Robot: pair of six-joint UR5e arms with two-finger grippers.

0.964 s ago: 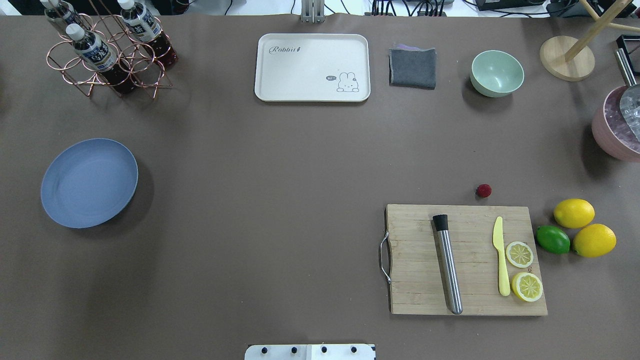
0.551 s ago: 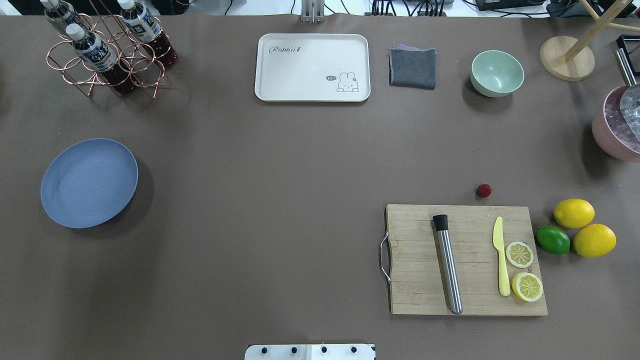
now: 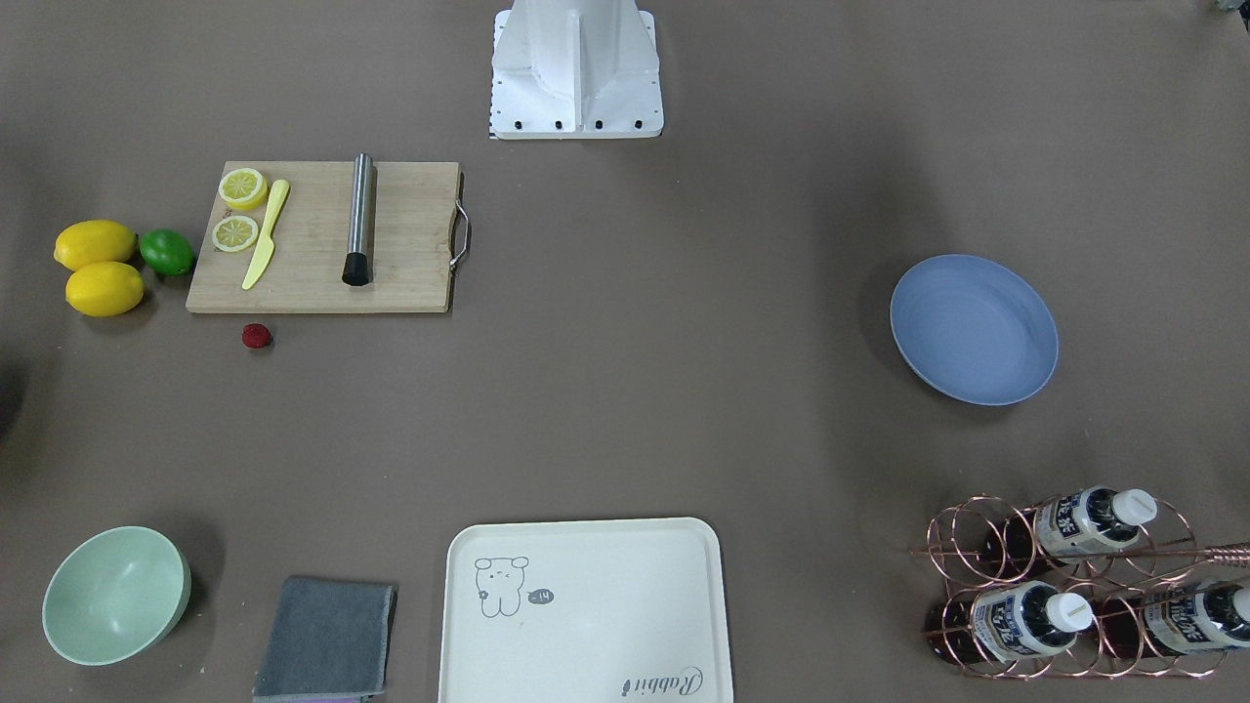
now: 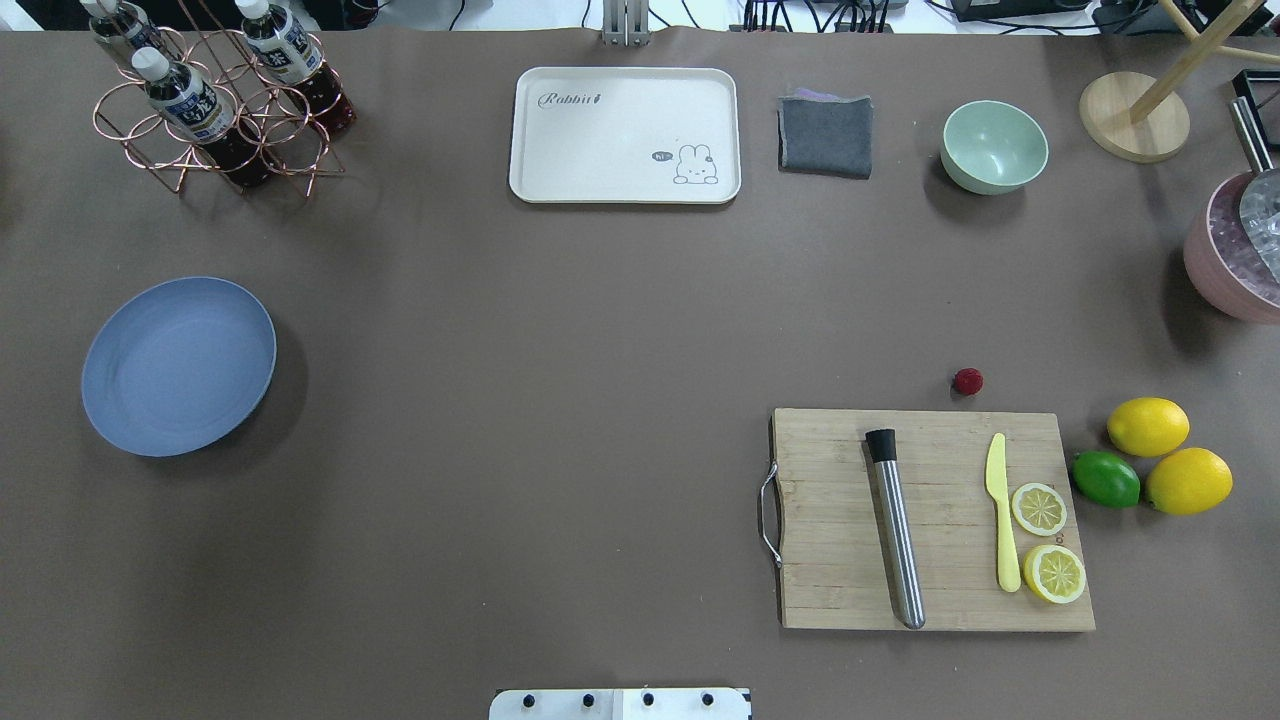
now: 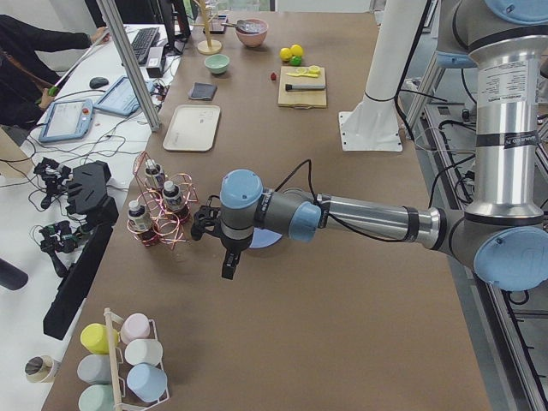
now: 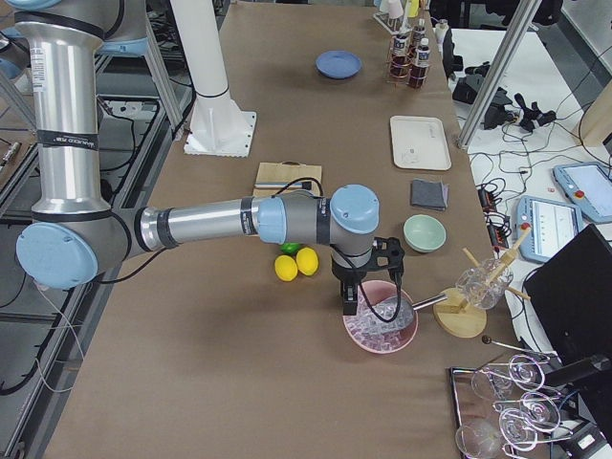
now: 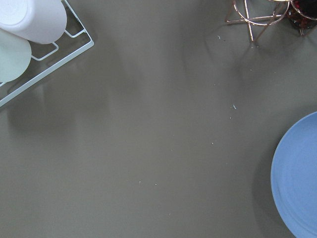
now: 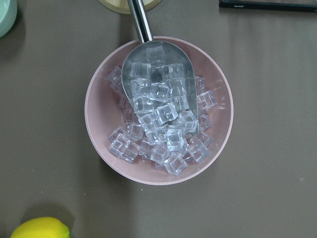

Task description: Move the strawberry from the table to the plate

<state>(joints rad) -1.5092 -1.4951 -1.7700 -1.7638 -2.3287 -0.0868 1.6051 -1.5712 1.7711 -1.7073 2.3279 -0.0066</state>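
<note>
The next place for my left gripper to go and close is the blue plate's rim (image 3: 1057, 341) (image 7: 272, 182), on the side farthest from the cutting board.
The strawberry (image 4: 967, 381) is a tiny dark-red berry lying on the grey-brown table (image 4: 560, 350), just beyond the far edge of the cutting board; the front-facing view shows the strawberry (image 3: 257, 336) too. The blue plate (image 4: 178, 366) lies far off on the left side, bare. Neither gripper appears in the overhead or front-facing views. In the exterior left view my left gripper (image 5: 228, 267) hangs over the table beside the plate (image 5: 261, 238). In the exterior right view my right gripper (image 6: 350, 304) hangs over a pink bowl of ice. I cannot tell whether either is open or shut.
A wooden cutting board (image 4: 830, 500) carries a steel muddler, a yellow knife and lemon slices; two lemons and a lime (image 4: 1105, 479) sit to its right. The pink ice bowl (image 8: 89, 111), mint bowl (image 4: 994, 146), grey cloth (image 4: 825, 135), cream tray (image 4: 625, 135) and bottle rack (image 4: 215, 100) line the far side.
</note>
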